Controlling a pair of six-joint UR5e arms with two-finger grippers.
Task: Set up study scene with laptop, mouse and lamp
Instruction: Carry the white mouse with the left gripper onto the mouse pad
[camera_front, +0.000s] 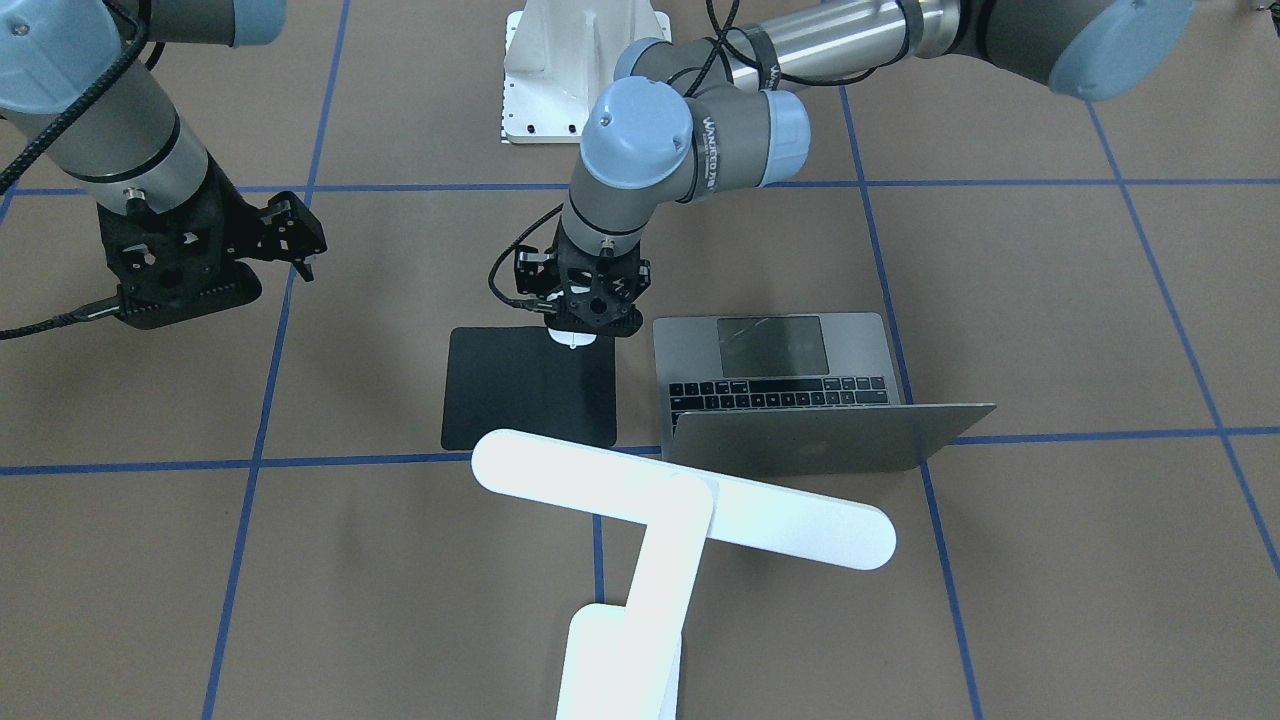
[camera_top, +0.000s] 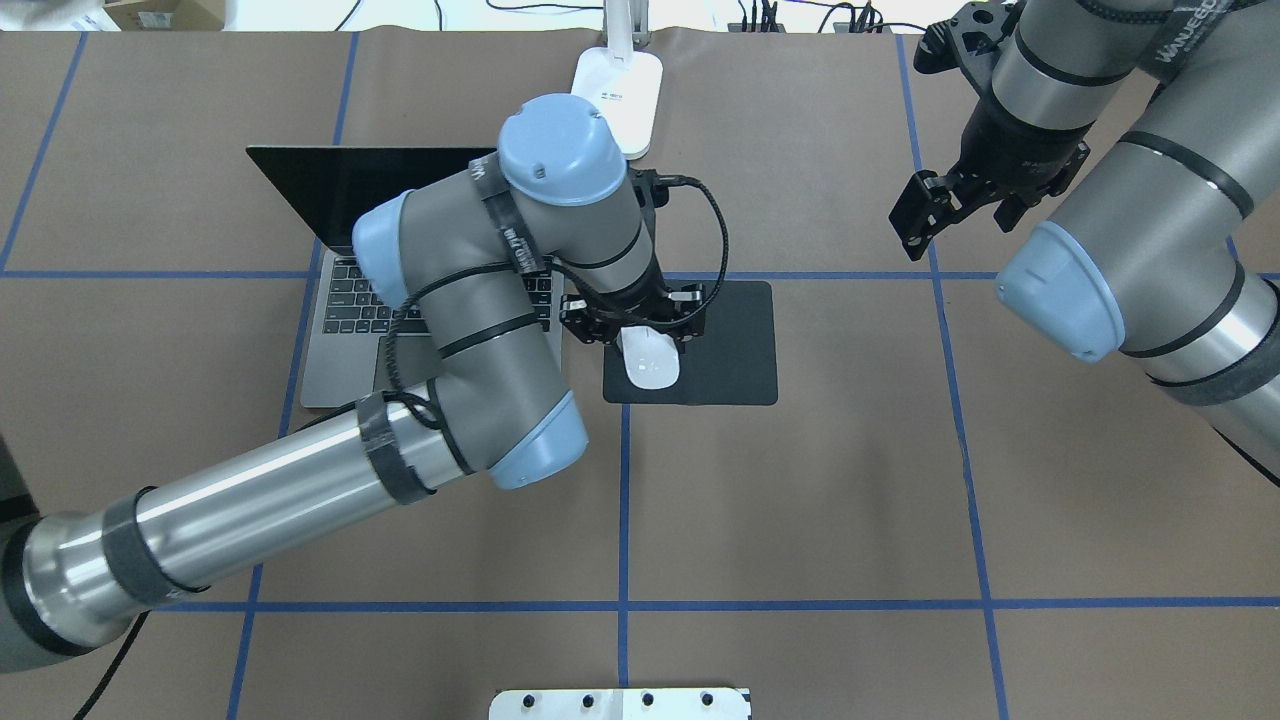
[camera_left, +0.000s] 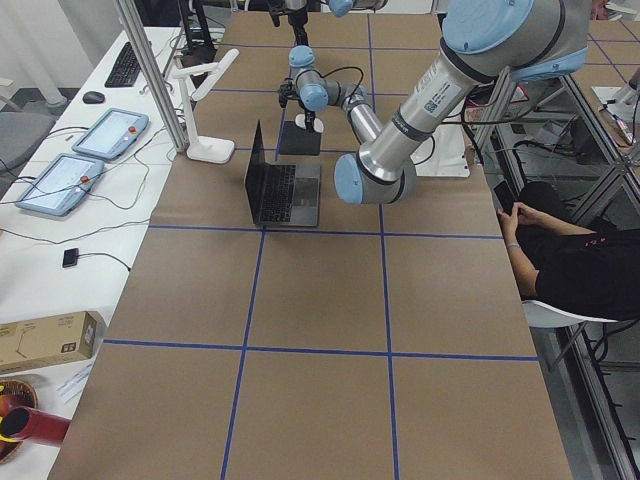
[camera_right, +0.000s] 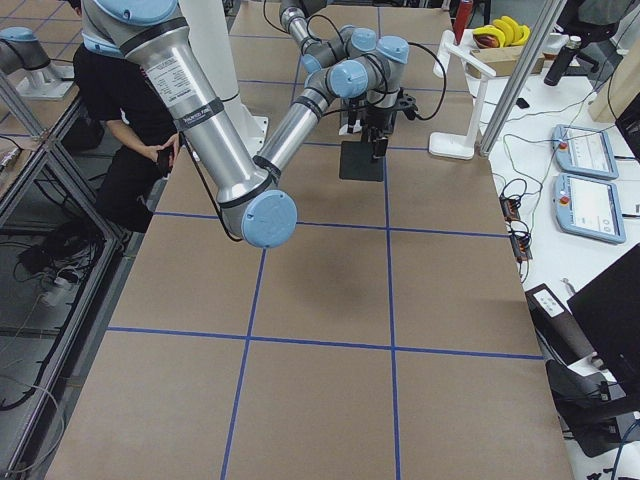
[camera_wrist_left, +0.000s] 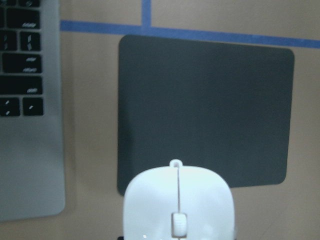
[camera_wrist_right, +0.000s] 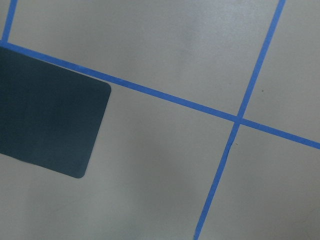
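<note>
My left gripper is going to release the white mouse on the black pad's side (camera_front: 588, 391) (camera_wrist_left: 149, 112) nearest the grey laptop. The mouse is now above the pad's near part.
The open grey laptop (camera_front: 780, 370) stands on the brown table, its keyboard facing the robot, also in the overhead view (camera_top: 335, 310). The white mouse (camera_top: 650, 362) is in my left gripper (camera_top: 645, 335), which is shut on it above the near left part of a black square pad (camera_top: 730, 340). In the left wrist view the mouse (camera_wrist_left: 178, 205) fills the bottom centre over the pad's (camera_wrist_left: 210, 100) near edge. The white lamp (camera_front: 680, 510) stands beyond the laptop, its bar head crossing its arm. My right gripper (camera_top: 945, 215) hangs open and empty, high to the right of the pad.
A white ribbed pedestal (camera_front: 570, 60) is bolted at the robot's side of the table. Blue tape lines cross the brown surface. A seated person (camera_left: 570, 260) is by the table's edge. Tablets and cables (camera_left: 100, 135) lie on a side desk.
</note>
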